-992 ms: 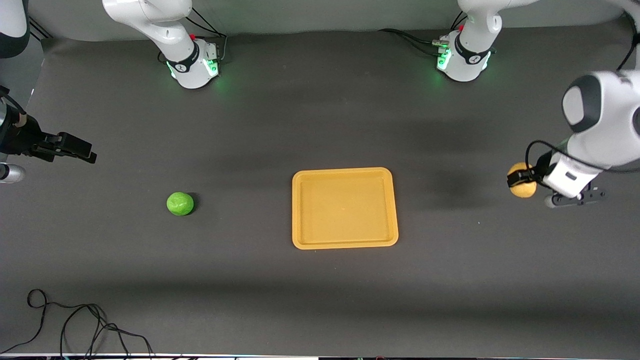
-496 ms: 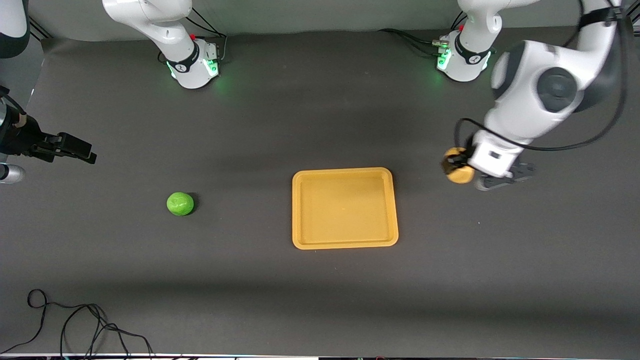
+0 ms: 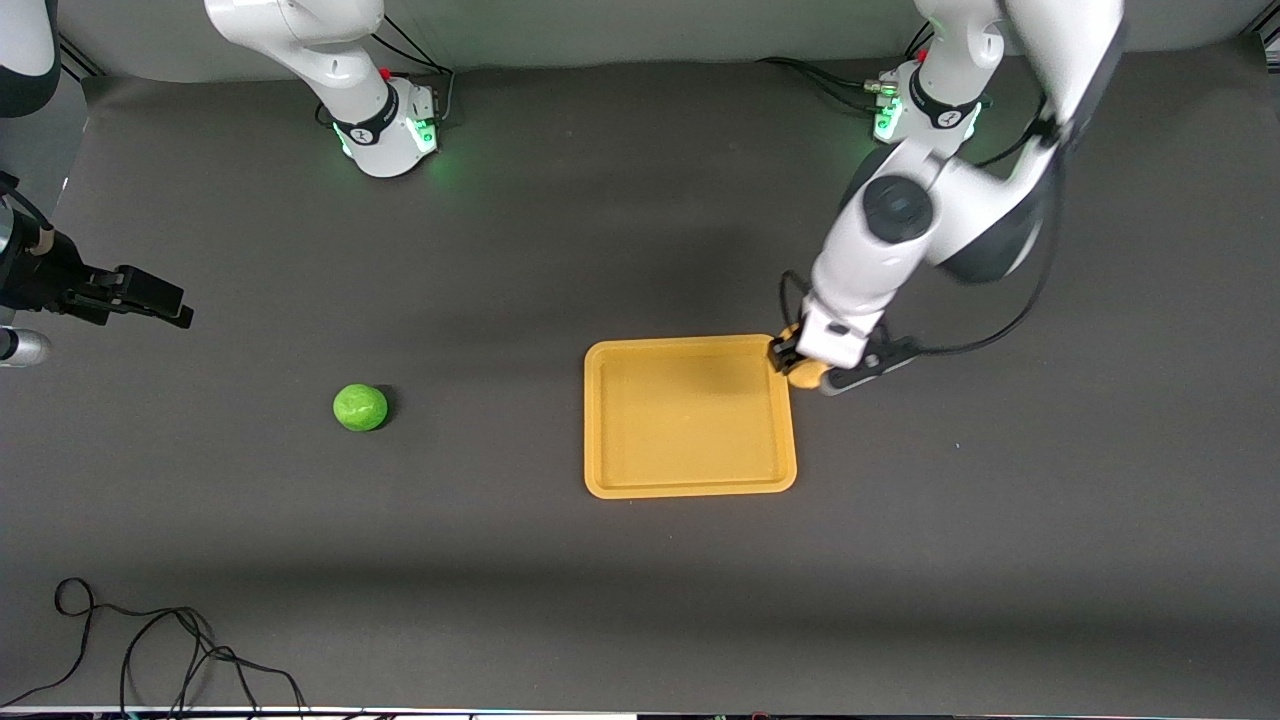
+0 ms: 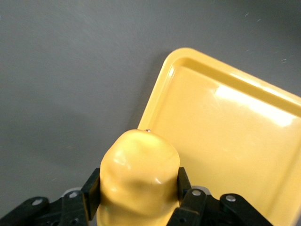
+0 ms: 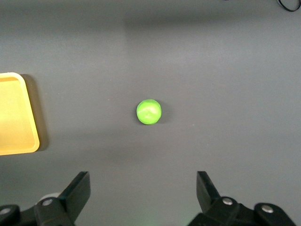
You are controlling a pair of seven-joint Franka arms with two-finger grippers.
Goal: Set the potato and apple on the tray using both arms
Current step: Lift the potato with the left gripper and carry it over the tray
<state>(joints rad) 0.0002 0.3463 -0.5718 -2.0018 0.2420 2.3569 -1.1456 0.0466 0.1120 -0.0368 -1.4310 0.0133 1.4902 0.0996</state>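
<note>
I will let go of the potato with my left gripper inside the yellow tray, halfway (image 3: 753, 416) (image 4: 178, 145) along the rim nearest to that gripper.
The lumpy yellow-tan potato (image 3: 805, 374) (image 4: 138, 179) hangs in the air with my left gripper (image 3: 796, 362) (image 4: 137, 190) shut on it. It is over the corner of the mustard-yellow tray (image 3: 690, 420) (image 4: 225, 141) that faces the left arm's base. The green apple (image 3: 360, 408) (image 5: 149, 111) rests on the dark table toward the right arm's end, apart from the tray. My right gripper (image 3: 155, 298) (image 5: 143, 186) waits open and empty above the table at that end; the apple lies well off from it.
A black cable (image 3: 150, 650) lies coiled at the table's near corner at the right arm's end. A silvery cylinder (image 3: 20, 347) sticks in at the table's edge below the right gripper. Both green-lit arm bases (image 3: 390, 130) stand along the farthest edge from the front camera.
My left arm has swung the potato from the left arm's end of the table over to the tray's corner. The right arm and the apple have not moved.
</note>
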